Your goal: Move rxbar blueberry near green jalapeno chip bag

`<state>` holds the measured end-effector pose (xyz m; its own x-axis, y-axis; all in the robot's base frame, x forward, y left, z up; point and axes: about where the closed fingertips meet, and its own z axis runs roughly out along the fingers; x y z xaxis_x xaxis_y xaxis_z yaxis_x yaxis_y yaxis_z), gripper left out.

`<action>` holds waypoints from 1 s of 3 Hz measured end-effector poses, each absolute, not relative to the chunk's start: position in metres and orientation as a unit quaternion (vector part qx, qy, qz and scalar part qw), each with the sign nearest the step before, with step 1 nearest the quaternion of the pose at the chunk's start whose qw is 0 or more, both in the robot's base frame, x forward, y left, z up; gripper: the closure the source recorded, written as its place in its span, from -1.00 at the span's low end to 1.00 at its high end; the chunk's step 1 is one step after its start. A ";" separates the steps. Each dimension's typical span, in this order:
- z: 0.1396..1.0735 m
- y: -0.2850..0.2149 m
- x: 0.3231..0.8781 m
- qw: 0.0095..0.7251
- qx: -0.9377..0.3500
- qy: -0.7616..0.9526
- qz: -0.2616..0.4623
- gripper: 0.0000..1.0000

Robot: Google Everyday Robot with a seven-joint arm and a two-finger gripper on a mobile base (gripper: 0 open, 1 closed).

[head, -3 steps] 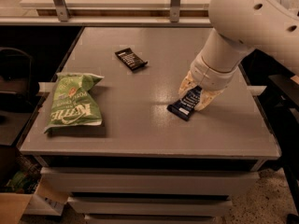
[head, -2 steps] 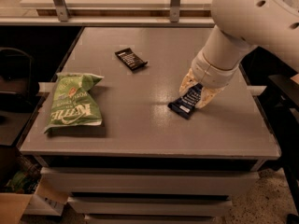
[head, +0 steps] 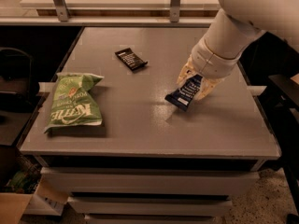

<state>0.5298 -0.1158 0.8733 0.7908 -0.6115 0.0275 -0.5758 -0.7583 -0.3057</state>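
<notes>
I should release the rxbar blueberry, now tilted just above the tabletop, with my gripper beside the green jalapeno chip bag (head: pixel 118 101), in front of the black bar wrapper.
The rxbar blueberry (head: pixel 183 95), a dark navy-blue wrapper with white text, is held in my gripper (head: pixel 195 84) at the right of the grey table. The bar is tilted, its lower end just above the tabletop. My gripper is shut on its upper end. The green jalapeno chip bag (head: pixel 73 102), light green with white "Kettle" lettering, lies flat at the table's left, well apart from the bar.
A black bar wrapper (head: pixel 131 59) lies at the table's middle back. The grey table (head: pixel 140 129) has its front edge close below the bag. A metal rail (head: pixel 112 20) runs behind it. A cardboard box (head: pixel 18 204) sits on the floor at lower left.
The gripper has lifted slightly and shifted left with the blue bar, tilting it up off the table. The chip bag and black wrapper have not moved.
</notes>
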 end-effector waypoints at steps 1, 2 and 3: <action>0.889 -0.082 0.518 0.157 -0.952 0.259 -0.052 1.00; 0.896 -0.045 0.505 0.162 -0.965 0.200 -0.039 1.00; 0.901 -0.010 0.496 0.167 -0.974 0.151 -0.026 1.00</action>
